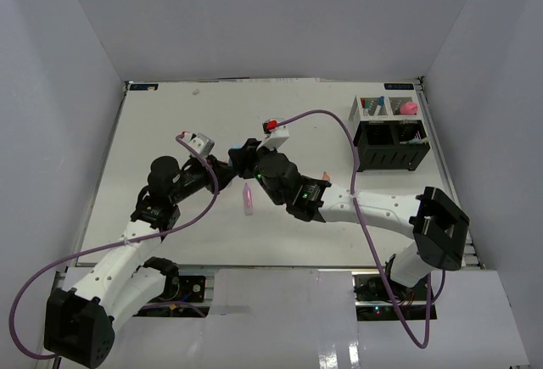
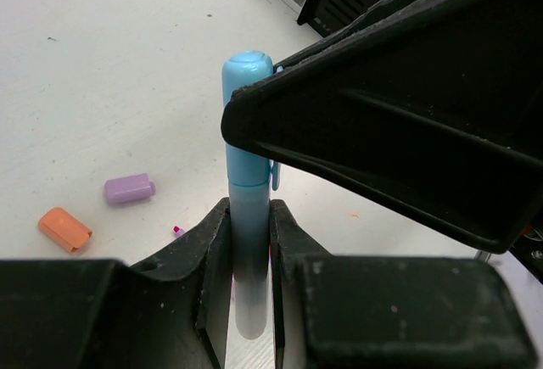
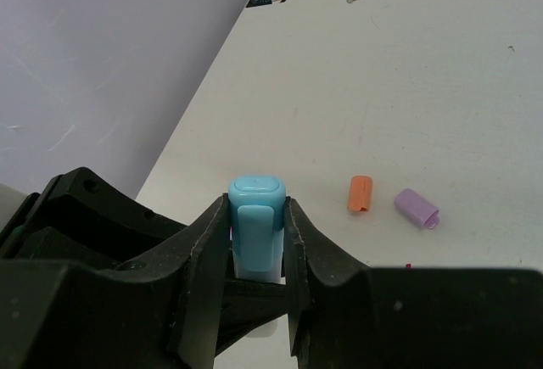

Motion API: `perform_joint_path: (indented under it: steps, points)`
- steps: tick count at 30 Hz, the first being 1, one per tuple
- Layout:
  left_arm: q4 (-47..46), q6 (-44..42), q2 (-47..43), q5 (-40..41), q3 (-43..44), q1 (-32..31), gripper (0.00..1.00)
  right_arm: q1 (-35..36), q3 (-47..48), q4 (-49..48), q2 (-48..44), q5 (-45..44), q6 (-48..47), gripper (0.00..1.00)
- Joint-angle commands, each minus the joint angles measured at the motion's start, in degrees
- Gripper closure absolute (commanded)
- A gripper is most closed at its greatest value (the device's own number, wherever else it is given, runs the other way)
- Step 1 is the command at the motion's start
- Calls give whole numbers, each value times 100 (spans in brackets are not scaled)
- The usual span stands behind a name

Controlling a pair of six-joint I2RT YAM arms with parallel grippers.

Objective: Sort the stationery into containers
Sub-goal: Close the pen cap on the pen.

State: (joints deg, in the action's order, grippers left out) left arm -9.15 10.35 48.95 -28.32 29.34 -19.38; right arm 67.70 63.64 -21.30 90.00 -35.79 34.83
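Observation:
My right gripper is holding the light blue marker. It will let go of it in the black compartment (image 1: pixel 379 135) directly in front of the blue-capped marker.
A light blue marker (image 2: pixel 248 131) is held between both grippers above the table. My left gripper (image 2: pixel 250 216) is shut on its pale barrel. My right gripper (image 3: pixel 256 212) is shut on its blue clipped cap (image 3: pixel 257 191), and its black fingers (image 2: pixel 382 123) cross the left wrist view. In the top view the two grippers meet at mid table, left (image 1: pixel 227 165) and right (image 1: pixel 246 155), and hide the marker. The black organizer (image 1: pixel 390 144) with white mesh compartments (image 1: pixel 373 106) stands at the far right and holds a pink-capped bottle (image 1: pixel 409 107).
An orange cap (image 2: pixel 64 228) and a purple cap (image 2: pixel 129 189) lie loose on the table under the grippers; they also show in the right wrist view, orange (image 3: pixel 360 192) and purple (image 3: pixel 416 208). A pink marker (image 1: pixel 248 199) lies just in front of the grippers.

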Motion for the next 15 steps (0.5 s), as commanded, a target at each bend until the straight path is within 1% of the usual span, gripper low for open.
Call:
perform_joint_path:
  steps: [1, 15]
  points:
    - [-1977, -86, -368, 309, 423, 118, 100, 736, -431, 1734, 431, 1549, 173, 92]
    - [-2117, -7, -509, 441, 388, 250, 100, 832, -273, 2094, 616, 1751, 182, 92]
